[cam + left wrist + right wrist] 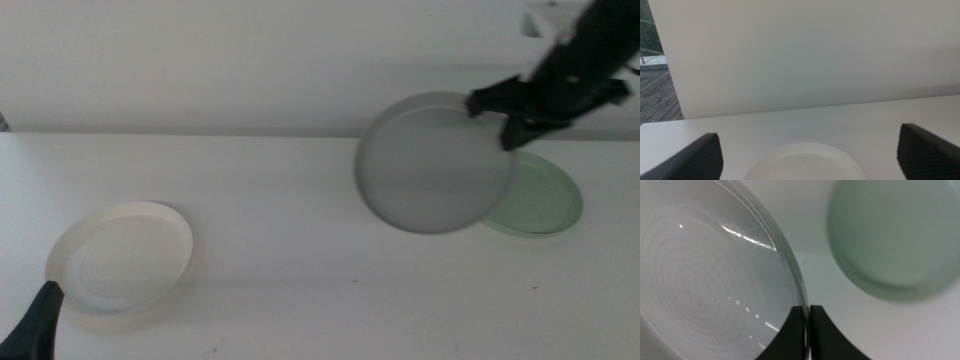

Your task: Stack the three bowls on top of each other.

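I need to set the grey bowl down with my right gripper on the bare table (344, 223) between the cream-white bowl and the green bowl.
My right gripper (497, 112) is shut on the far right rim of the matte grey bowl (435, 165) and holds it tilted above the table. The grey bowl overlaps the left part of the pale mint green bowl (548, 198), which lies flat on the table at the right. In the right wrist view the jaws (808, 311) pinch the grey bowl's rim (705, 280), with the green bowl (895, 235) beside it. The cream-white ridged bowl (125, 255) lies at the front left. My left gripper (809, 140) is open just in front of the cream bowl (805, 162).
The white table (300, 240) ends at a pale wall behind. One dark jaw of the left gripper (38, 322) shows at the bottom left corner of the middle view. A wooden floor shows beyond the wall's edge in the left wrist view (657, 95).
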Tool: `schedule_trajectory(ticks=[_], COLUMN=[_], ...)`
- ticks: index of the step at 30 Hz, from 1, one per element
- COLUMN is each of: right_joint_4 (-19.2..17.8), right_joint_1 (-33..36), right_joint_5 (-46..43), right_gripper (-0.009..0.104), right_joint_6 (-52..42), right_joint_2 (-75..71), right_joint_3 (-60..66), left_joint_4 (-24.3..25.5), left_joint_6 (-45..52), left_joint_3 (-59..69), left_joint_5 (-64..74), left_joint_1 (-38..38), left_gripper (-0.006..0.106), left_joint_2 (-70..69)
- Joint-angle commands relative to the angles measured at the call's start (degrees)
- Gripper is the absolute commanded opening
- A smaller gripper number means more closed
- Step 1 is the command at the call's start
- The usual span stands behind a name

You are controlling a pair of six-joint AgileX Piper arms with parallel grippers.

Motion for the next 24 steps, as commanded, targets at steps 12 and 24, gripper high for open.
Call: schedule_trajectory(ticks=[12, 24], right_joint_4=[11.55, 12.0], right_joint_1=[4.45, 4.88], right_joint_5=[5.91, 5.82], right_gripper=[-0.002, -0.002], right_joint_6=[-0.51, -0.13], right_joint_2=[27.02, 32.94], right_joint_3=[-22.58, -23.62], left_joint_4=[-0.33, -0.33], left_joint_6=[0.01, 0.01], left_joint_3=[2.41, 2.41], left_joint_5=[-0.83, -0.83], left_joint_1=[-0.34, -0.34], left_gripper=[0.094, 0.094], left_joint_2=[-2.37, -2.37])
